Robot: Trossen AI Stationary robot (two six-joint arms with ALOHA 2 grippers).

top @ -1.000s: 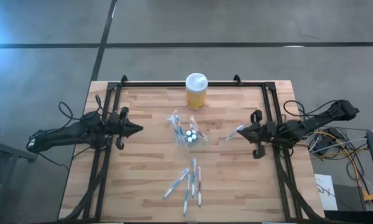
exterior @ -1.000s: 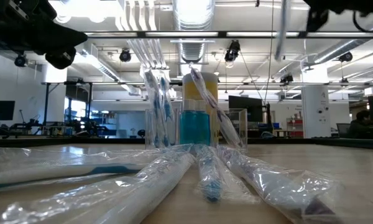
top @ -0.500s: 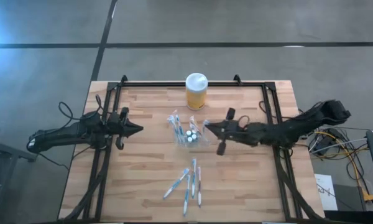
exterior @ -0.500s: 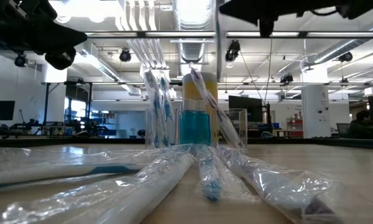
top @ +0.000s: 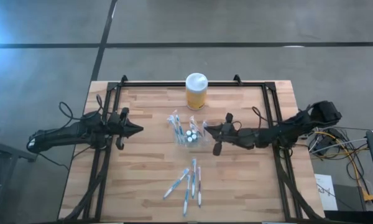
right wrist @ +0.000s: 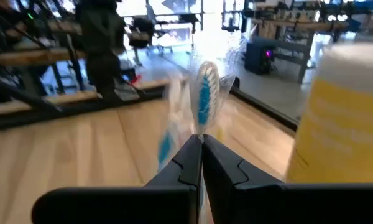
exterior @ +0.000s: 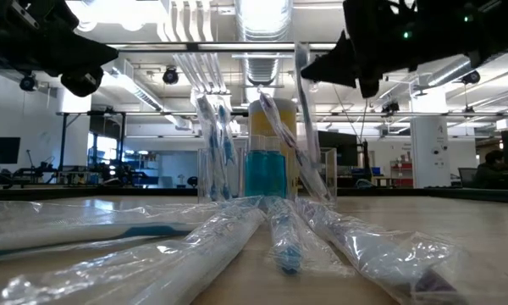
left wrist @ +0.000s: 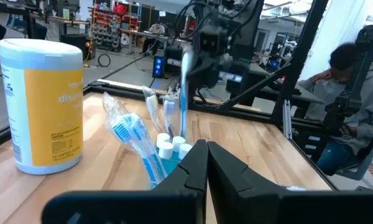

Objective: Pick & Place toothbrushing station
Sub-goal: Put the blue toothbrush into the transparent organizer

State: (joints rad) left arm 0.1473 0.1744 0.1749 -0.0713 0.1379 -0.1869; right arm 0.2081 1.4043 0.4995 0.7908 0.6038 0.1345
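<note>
The wrapped toothbrush will go down from my right gripper into the clear holder [top: 201, 133] beside the white caps.
The toothbrushing station [top: 190, 136], a low clear holder with several wrapped toothbrushes and white caps in it, stands mid-table; it also shows in the low view [exterior: 262, 174] and the left wrist view [left wrist: 165, 149]. My right gripper [top: 206, 129] is shut on a wrapped toothbrush [right wrist: 204, 93] at the station's right side. Whether the brush's lower end is inside the holder I cannot tell. My left gripper [top: 140, 130] is shut and empty, left of the station. My right gripper pinches the wrapped toothbrush's handle [right wrist: 201, 133] between its two fingers, below the blue bristle head. The fingers come level from the table's right and lie across the brush. The brush stands upright [exterior: 303, 102], head up, with its lower part hanging below the fingers.
A yellow jar with a white lid [top: 196, 91] stands behind the station near the far edge. Several wrapped toothbrushes [top: 188, 183] lie loose on the wood toward the near edge. Black frame rails [top: 109, 155] run along both table sides.
My right gripper has gone toward the table's left edge, from the right rail to the station, and has come down a little. It stays shut on the wrapped toothbrush, which stays upright.
</note>
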